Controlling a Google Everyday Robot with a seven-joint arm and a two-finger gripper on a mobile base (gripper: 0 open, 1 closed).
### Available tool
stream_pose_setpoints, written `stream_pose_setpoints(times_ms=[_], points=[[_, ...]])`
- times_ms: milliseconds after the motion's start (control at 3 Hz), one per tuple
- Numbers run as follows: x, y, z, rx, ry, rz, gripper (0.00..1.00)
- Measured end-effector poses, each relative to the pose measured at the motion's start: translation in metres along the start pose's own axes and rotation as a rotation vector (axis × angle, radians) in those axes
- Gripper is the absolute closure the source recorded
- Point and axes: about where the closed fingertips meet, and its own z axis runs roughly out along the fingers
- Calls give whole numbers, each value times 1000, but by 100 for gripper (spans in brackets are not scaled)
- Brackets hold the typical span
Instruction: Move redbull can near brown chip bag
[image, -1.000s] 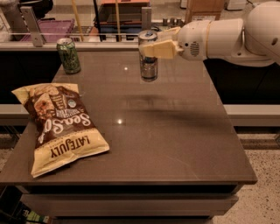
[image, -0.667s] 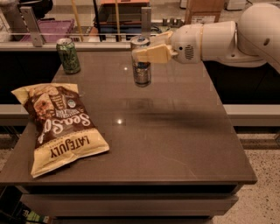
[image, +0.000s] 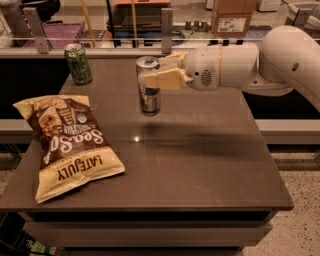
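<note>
Next, my gripper sets the redbull can upright on the table, close beside the brown chip bag's long inner edge (image: 125, 146).
The redbull can (image: 149, 97), slim with a silver top, hangs upright a little above the brown table (image: 200, 165). My gripper (image: 157, 77) reaches in from the right and is shut on the can's upper half, with a cream finger (image: 162, 80) across its front. The brown chip bag (image: 67, 140) lies flat at the table's left front, dark brown middle, tan ends, "LATE JULY" lettering. The can is to the right of and behind the bag, about a can's height away from its right edge.
A wider green can (image: 78, 63) stands at the table's back left corner. My white arm (image: 240, 65) stretches over the back right of the table. A glass rail and shelves with boxes run behind the table. Speckled floor shows at the right.
My gripper has carried the redbull can leftward and toward the front, closer to the chip bag. The bag and the green can have not moved.
</note>
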Motion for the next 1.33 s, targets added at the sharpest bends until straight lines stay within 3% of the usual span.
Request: stream_pose_setpoints(times_ms=[667, 1333], points=[[17, 41, 24, -20, -13, -34, 100], [39, 68, 52, -3, -16, -54, 100]])
